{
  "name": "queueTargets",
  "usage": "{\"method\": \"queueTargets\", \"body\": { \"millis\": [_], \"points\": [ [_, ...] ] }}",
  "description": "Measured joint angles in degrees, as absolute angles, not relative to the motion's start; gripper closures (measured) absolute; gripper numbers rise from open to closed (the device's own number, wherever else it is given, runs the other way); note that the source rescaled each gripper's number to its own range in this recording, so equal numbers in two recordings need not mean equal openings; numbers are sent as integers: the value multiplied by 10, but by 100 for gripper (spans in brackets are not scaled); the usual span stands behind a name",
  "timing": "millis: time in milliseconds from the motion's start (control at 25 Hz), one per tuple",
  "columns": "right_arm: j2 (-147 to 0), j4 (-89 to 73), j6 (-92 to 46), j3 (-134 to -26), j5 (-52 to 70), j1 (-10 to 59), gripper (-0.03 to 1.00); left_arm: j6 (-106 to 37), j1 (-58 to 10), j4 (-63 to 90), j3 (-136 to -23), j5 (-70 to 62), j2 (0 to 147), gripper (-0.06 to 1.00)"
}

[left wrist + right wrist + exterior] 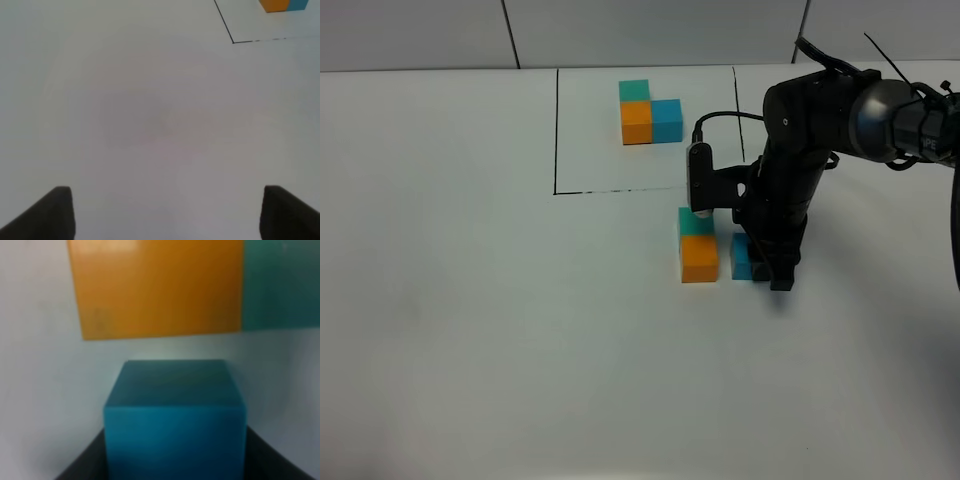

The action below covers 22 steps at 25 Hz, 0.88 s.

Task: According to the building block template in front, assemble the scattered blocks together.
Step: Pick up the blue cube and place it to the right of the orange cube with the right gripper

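Observation:
My right gripper needs to let go of the blue cube on the table, flush (732, 258) (162, 392) against the side of the orange cube.
The building block template (650, 112) is a teal, orange and blue trio inside a black drawn rectangle at the back; a corner of it shows in the left wrist view (280, 5). Of the scattered blocks, the teal cube (696, 222) touches the orange cube (699, 258) just in front of the rectangle. The blue cube (741, 257) sits on the table a small gap to the right of the orange one (155, 287). My right gripper (761, 268) is shut on the blue cube (175, 410), a finger against each side. My left gripper (165, 215) is open and empty over bare table.
The black rectangle's front line (620, 191) runs just behind the teal cube; its corner shows in the left wrist view (233, 42). The white table (470, 320) reaches to a grey wall at the back. The right arm (820, 120) comes in from the right.

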State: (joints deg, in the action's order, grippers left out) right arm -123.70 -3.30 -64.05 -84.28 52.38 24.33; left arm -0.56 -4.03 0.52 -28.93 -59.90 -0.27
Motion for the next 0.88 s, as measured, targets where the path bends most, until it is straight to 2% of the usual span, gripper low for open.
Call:
{"method": "queueTargets", "body": {
  "millis": [880],
  "points": [
    [-1248, -33, -641, -849, 506, 271, 95, -6, -40, 5, -289, -599, -3, 27]
  ]
}}
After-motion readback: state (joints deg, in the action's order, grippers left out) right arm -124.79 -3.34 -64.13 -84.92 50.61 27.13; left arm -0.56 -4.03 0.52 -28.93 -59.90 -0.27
